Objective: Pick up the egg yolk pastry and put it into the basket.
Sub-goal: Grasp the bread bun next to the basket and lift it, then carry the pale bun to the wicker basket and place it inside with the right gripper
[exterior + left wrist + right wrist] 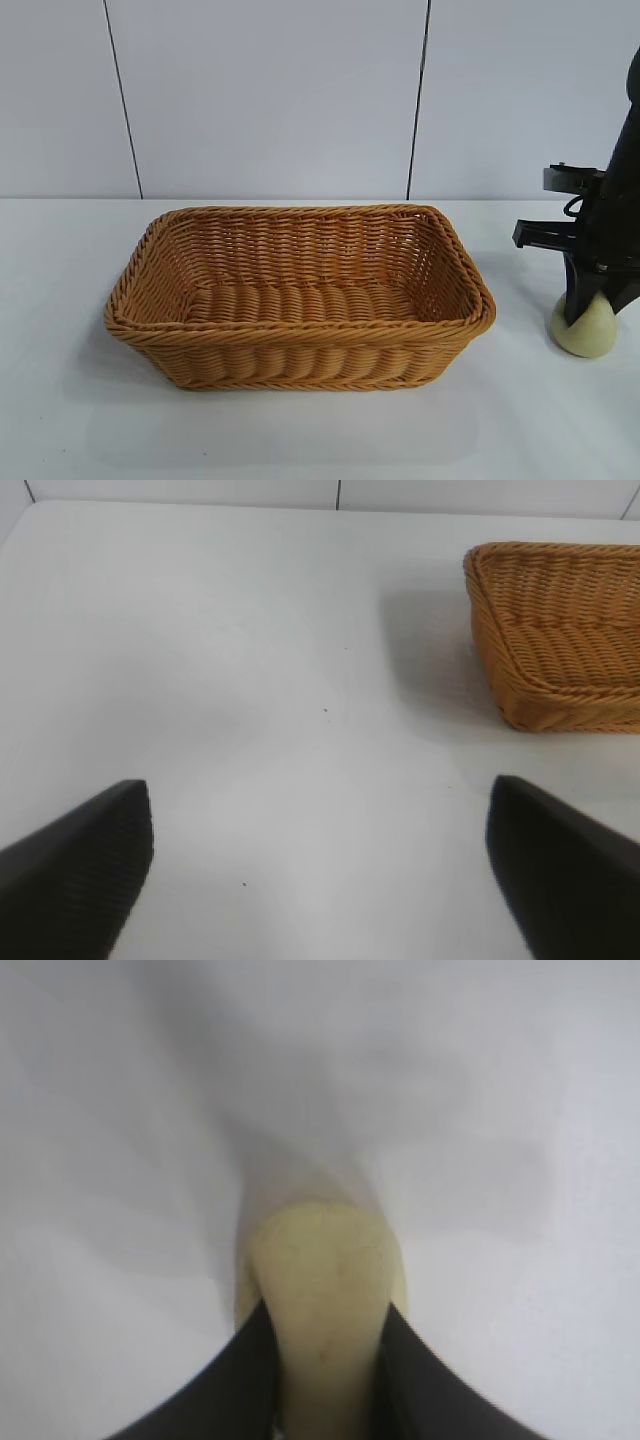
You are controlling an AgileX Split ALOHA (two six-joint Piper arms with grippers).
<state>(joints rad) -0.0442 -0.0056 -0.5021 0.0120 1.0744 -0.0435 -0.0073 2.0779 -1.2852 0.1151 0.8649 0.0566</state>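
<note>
Next, my right gripper lets go of the egg yolk pastry on the basket's bottom (293, 300), just behind the middle of the basket's near rim.
The egg yolk pastry (588, 330), a small pale cream-yellow lump, sits on the white table to the right of the basket (300, 335). My right gripper (590, 305) comes down on it from above and is shut on it; in the right wrist view both dark fingers press the pastry's (325, 1290) sides. The large orange-tan wicker basket stands empty at the table's middle. My left gripper (320, 870) is open and empty over bare table, out of the exterior view; the basket's corner (560, 640) shows beyond it.
The white table (60, 300) runs back to a white panelled wall (270, 90). A gap of bare table separates the pastry from the basket's right rim (480, 290).
</note>
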